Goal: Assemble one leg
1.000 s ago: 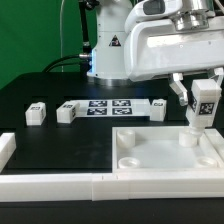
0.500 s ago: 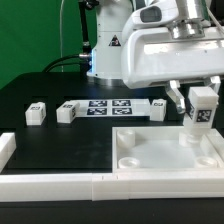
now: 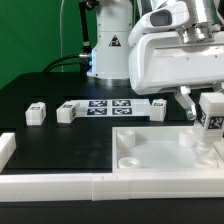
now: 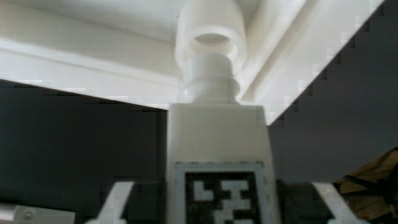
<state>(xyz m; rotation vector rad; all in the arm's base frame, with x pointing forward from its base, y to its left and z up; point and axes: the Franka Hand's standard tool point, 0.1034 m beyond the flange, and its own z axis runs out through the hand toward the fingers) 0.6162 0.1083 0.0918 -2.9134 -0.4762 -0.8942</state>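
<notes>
I should release the leg standing upright in the white panel's front corner socket (image 3: 202, 161) (image 4: 212, 43), which is just below my gripper, by the long rail.
My gripper (image 3: 206, 108) is shut on a leg (image 3: 212, 113), a small white post with a square tag, and holds it upright at the exterior view's right. The leg hangs over the near right corner of the large white panel (image 3: 165, 152), just above a round corner socket (image 3: 190, 139). In the wrist view the leg (image 4: 221, 125) stands between my fingers (image 4: 119, 200), tag facing the camera, its round peg pointing at the white panel (image 4: 80, 50). Three more legs lie on the black table: two on the left (image 3: 36, 113) (image 3: 67, 112) and one (image 3: 160, 107) behind the panel.
The marker board (image 3: 105, 107) lies flat between the loose legs. A long white rail (image 3: 60, 184) runs along the table's front edge, with a short white block (image 3: 6, 148) at the left. The robot's base (image 3: 108, 45) stands behind.
My gripper has carried the leg toward the exterior view's right and slightly down. The other parts have not moved.
</notes>
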